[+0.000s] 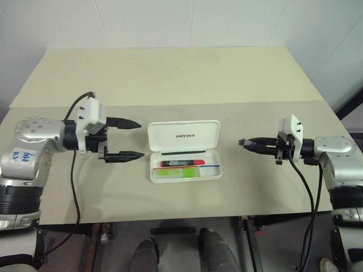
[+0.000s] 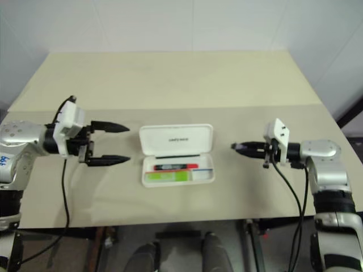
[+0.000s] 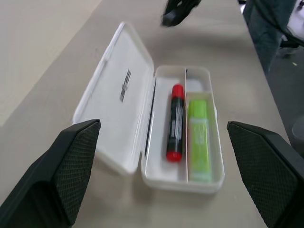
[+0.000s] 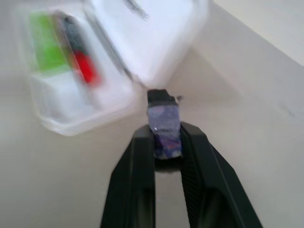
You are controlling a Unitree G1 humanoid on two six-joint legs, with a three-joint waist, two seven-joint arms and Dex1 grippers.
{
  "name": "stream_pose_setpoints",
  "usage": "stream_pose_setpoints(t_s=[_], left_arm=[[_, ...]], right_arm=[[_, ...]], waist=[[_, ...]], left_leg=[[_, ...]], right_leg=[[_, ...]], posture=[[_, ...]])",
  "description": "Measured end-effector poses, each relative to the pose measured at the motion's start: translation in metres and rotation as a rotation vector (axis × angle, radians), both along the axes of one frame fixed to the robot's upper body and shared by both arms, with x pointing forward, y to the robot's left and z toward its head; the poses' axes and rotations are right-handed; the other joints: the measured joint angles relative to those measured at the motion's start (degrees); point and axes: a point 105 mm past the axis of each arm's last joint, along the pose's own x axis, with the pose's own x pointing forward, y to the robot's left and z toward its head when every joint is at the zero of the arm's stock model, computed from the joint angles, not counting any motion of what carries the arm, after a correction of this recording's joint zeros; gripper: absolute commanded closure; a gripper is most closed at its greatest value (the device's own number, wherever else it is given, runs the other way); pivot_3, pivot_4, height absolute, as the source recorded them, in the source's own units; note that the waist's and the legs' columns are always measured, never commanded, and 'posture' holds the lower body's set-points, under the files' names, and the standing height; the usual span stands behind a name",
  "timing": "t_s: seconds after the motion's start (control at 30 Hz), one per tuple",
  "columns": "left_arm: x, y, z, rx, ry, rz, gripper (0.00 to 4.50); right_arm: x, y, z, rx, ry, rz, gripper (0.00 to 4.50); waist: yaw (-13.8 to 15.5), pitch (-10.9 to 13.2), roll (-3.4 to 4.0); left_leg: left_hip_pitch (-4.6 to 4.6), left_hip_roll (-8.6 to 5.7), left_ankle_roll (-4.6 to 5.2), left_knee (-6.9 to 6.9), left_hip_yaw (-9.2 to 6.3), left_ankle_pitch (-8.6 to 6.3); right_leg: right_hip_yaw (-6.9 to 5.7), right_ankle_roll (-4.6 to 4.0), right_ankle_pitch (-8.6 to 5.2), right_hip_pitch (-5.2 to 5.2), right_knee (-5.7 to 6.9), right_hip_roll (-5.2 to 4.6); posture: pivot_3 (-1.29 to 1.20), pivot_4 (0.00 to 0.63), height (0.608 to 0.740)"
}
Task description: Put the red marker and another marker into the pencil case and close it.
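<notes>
My right gripper should set the grey-purple object, which is still apart from the case, down in the near compartment's empty end [image 1: 209, 171] [image 4: 68, 95], there beside the lime-green marker.
The white pencil case [image 1: 157, 177] lies open at the table's middle, its lid [image 1: 184, 135] tilted back. The red marker [image 1: 181, 162] rests in the far compartment of the tray. The lime-green marker [image 1: 176, 173] lies beside it in the near compartment. My left gripper [image 1: 142, 139] hovers just left of the case, open, with nothing between its fingers [image 3: 71, 166]. Right of the case and apart from it, my right gripper [image 1: 243, 142] points at it. Its fingers are shut on a small grey-purple object [image 4: 164, 126].
The beige table [image 1: 170, 79] stretches far behind the case. Its front edge runs just below the case and both arms. A black cable [image 1: 74, 187] hangs from my left wrist and another one [image 1: 309, 192] from my right.
</notes>
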Motion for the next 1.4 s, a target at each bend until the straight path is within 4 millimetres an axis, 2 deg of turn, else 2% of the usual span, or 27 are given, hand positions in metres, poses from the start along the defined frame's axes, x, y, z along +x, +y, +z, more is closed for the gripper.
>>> stream_pose_setpoints(t_s=[0.07, 0.17, 0.23, 0.37, 0.5, 0.77, 0.97, 1.37, 1.4], left_arm=[[-0.008, 0.007, -0.004, -0.001, 0.009, 0.016, 0.00], [-0.016, 0.010, -0.011, 0.004, 0.021, 0.022, 0.00], [-0.019, 0.014, -0.016, 0.001, 0.029, 0.040, 0.00], [-0.023, 0.018, -0.029, -0.003, 0.031, 0.054, 0.00], [-0.021, 0.014, -0.032, -0.018, -0.007, 0.048, 0.00], [-0.013, -0.003, -0.034, -0.048, -0.028, 0.024, 0.00], [-0.009, -0.012, -0.029, -0.062, -0.051, 0.003, 0.00], [-0.004, -0.018, -0.023, -0.067, -0.075, -0.009, 0.00], [-0.004, -0.019, -0.023, -0.066, -0.074, -0.010, 0.00]], right_arm=[[-0.015, 0.016, 0.003, 0.013, 0.012, 0.057, 4.13], [-0.024, 0.030, 0.005, 0.016, 0.029, 0.097, 4.13], [-0.024, 0.035, 0.003, 0.022, 0.039, 0.100, 4.13], [-0.023, 0.054, -0.006, 0.019, 0.070, 0.153, 4.13], [-0.016, 0.069, -0.010, -0.011, 0.069, 0.195, 4.13], [-0.007, 0.072, -0.039, -0.062, 0.136, 0.201, 4.13], [-0.007, 0.068, -0.047, -0.097, 0.128, 0.208, 4.13], [-0.007, 0.069, -0.051, -0.104, 0.139, 0.218, 4.13], [-0.007, 0.069, -0.051, -0.100, 0.140, 0.217, 3.78]], waist=[[0.0, 0.0, 0.00], [0.1, 0.0, -0.02], [0.3, 0.0, -0.03], [0.3, 0.0, -0.05], [0.3, 0.0, -0.06], [0.7, 0.0, -0.07], [1.0, 0.0, -0.07], [1.5, 0.0, -0.07], [1.4, 0.0, -0.07]], left_leg=[[0.01, 0.00, 0.01, 0.04, 0.01, 0.00], [0.01, 0.00, 0.02, 0.11, 0.02, 0.02], [0.02, 0.00, 0.04, 0.13, 0.02, 0.05], [0.03, 0.00, 0.05, 0.14, 0.04, 0.07], [0.02, 0.01, 0.05, 0.11, 0.05, 0.07], [0.00, 0.01, 0.08, 0.04, 0.03, -0.01], [0.01, 0.01, 0.08, 0.05, 0.04, -0.01], [0.01, 0.01, 0.08, 0.06, 0.04, -0.01], [0.01, 0.01, 0.08, 0.05, 0.04, -0.01]], right_leg=[[0.00, 0.00, 0.00, 0.01, 0.00, -0.01], [0.00, -0.39, -0.19, 0.04, -0.08, -0.02], [0.00, -0.93, -0.45, 0.05, -0.11, -0.02], [0.00, -0.97, -0.42, 0.05, -0.11, -0.03], [0.00, -0.86, -0.35, 0.04, -0.10, -0.02], [-0.01, -0.14, 0.03, 0.01, -0.08, 0.00], [-0.01, -0.14, 0.03, 0.01, -0.09, 0.00], [-0.01, -0.14, 0.03, 0.01, -0.09, 0.00], [-0.01, -0.14, 0.03, 0.01, -0.09, -0.01]], posture=[[0.00, 0.150, 0.740], [0.00, 0.150, 0.740], [0.00, 0.150, 0.740], [0.00, 0.150, 0.740], [0.00, 0.150, 0.740], [0.00, 0.150, 0.740], [0.00, 0.150, 0.740], [0.00, 0.150, 0.740], [0.00, 0.150, 0.740]])
